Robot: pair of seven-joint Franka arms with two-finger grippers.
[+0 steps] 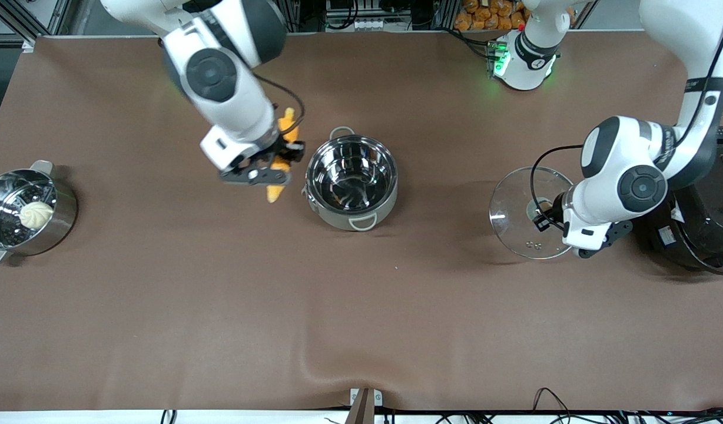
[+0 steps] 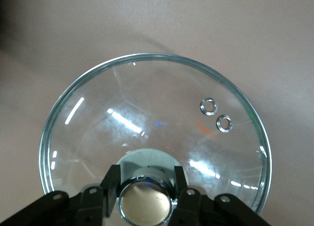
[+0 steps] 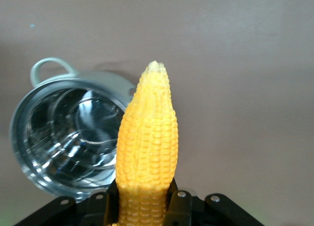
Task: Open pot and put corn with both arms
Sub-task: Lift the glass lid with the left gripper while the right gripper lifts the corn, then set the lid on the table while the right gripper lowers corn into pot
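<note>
I will set the glass lid on the table [image 1: 523,212] between the grey-green pot and rice cooker with my left gripper.
The grey-green pot [image 1: 352,182] stands open in the middle of the table, its shiny steel inside empty; it also shows in the right wrist view [image 3: 64,138]. My right gripper [image 1: 277,160] is shut on the yellow corn [image 1: 281,154], held in the air beside the pot toward the right arm's end. In the right wrist view the corn [image 3: 147,147] sits between the fingers [image 3: 179,206]. My left gripper [image 1: 547,213] is shut on the tan knob [image 2: 145,201] of the glass lid [image 1: 529,206], near the left arm's end. The lid [image 2: 157,123] fills the left wrist view.
A shiny steel steamer pot [image 1: 61,221] with a white bun [image 1: 35,214] stands at the right arm's end. A large black rice cooker [image 1: 706,218] stands at the left arm's end beside the lid. The brown table cover has a fold [image 1: 338,365] near the front edge.
</note>
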